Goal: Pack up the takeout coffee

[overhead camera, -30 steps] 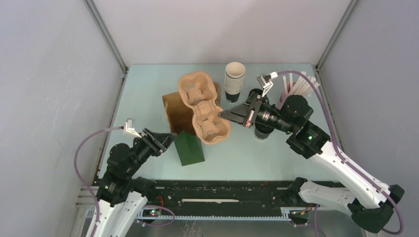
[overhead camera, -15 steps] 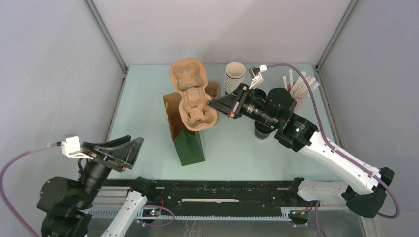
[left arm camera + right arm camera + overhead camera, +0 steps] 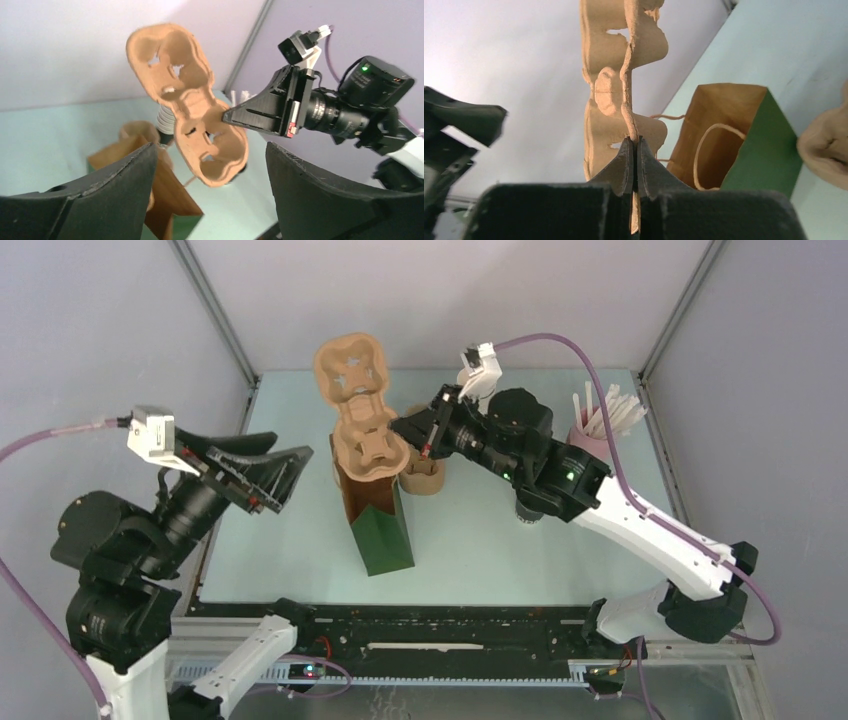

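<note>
My right gripper is pinching the carrier by its side rim. My left gripper will hold the carrier's far end while my right gripper takes the carrier's middle bridge (image 3: 362, 408).
My right gripper (image 3: 403, 428) is shut on the rim of a brown pulp cup carrier (image 3: 356, 408) and holds it upright above the open mouth of the green bag (image 3: 383, 538). In the right wrist view its jaws (image 3: 634, 143) pinch the carrier's edge (image 3: 626, 75), with the bag (image 3: 744, 145) just beyond. The takeout coffee (image 3: 527, 512), a small dark cup, stands on the table mostly hidden under the right arm. My left gripper (image 3: 288, 452) hangs raised to the left of the bag, open and empty; its view shows the carrier (image 3: 187, 110) between its fingers (image 3: 125, 175).
A second pulp carrier (image 3: 421, 475) lies on the table behind the bag. A pink holder of white straws (image 3: 600, 422) stands at the back right. Part of a stack of cups (image 3: 164, 121) shows behind the held carrier. Grey walls enclose the table.
The right gripper has carried the carrier up and to the left, tipping it upright over the bag. The left arm has risen from beside the bag and its jaws have opened.
</note>
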Robot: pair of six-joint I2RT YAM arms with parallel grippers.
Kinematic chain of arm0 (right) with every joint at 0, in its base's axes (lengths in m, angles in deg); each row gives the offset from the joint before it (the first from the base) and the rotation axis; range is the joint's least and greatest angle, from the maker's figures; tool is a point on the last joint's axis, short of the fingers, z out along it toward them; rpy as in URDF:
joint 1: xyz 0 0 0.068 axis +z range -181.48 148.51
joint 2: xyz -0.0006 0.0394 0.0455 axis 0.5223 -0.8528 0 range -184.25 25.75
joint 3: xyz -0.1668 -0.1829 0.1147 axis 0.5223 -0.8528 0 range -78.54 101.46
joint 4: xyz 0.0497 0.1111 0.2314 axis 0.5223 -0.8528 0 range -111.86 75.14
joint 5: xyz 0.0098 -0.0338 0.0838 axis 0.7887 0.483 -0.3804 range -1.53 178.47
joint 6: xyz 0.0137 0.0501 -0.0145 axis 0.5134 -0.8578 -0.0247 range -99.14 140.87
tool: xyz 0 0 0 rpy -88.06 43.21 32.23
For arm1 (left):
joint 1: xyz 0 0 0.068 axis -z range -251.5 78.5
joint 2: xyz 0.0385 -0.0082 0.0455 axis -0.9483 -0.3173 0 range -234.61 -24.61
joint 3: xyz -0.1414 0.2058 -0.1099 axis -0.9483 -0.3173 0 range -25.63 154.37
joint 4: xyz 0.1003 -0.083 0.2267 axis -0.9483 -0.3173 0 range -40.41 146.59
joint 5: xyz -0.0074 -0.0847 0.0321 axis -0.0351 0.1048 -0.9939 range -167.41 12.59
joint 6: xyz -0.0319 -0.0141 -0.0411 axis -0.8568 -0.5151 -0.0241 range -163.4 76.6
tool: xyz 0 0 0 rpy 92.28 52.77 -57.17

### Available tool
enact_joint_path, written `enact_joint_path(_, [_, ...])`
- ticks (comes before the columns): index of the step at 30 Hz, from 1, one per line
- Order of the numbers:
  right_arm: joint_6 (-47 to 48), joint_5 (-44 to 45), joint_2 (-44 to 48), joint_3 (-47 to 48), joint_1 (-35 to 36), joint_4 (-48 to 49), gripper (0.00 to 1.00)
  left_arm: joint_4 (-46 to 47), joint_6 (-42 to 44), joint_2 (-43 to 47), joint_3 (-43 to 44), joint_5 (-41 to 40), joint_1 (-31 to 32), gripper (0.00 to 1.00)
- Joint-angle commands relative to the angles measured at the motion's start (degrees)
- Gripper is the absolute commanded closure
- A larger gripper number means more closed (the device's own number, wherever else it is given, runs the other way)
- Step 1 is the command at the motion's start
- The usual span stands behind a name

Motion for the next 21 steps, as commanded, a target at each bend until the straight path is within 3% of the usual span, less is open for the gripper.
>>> enact_joint_path(1, [7.2, 3.9, -4.5, 8.6, 0.5, -10.0, 1.00, -3.0, 11.6, -4.5, 5.7, -5.0, 0.2, 0.13])
enact_joint_path(4, [7.3, 3.7, -6.2, 10.7, 0.5, -11.6, 1.00, -2.9, 12.0, -4.2, 5.2, -11.7, 0.2, 0.04])
enact_joint_path(10, [4.2, 3.8, -9.2, 10.7, 0.8, -10.1, 1.00, -5.5, 3.2, -3.3, -1.9, -17.0, 0.2, 0.17])
enact_joint_path(15, [1.8, -2.7, -8.5, 7.6, -0.3, -4.9, 1.00, -4.3, -3.7, -1.6, -7.2, -16.8, 0.1, 0.27])
enact_joint_path(21, [-0.9, -11.8, -5.4, 1.1, -2.1, 2.0, 1.00, -0.8, -11.0, -1.2, -6.1, -15.4, -0.8, 0.22])
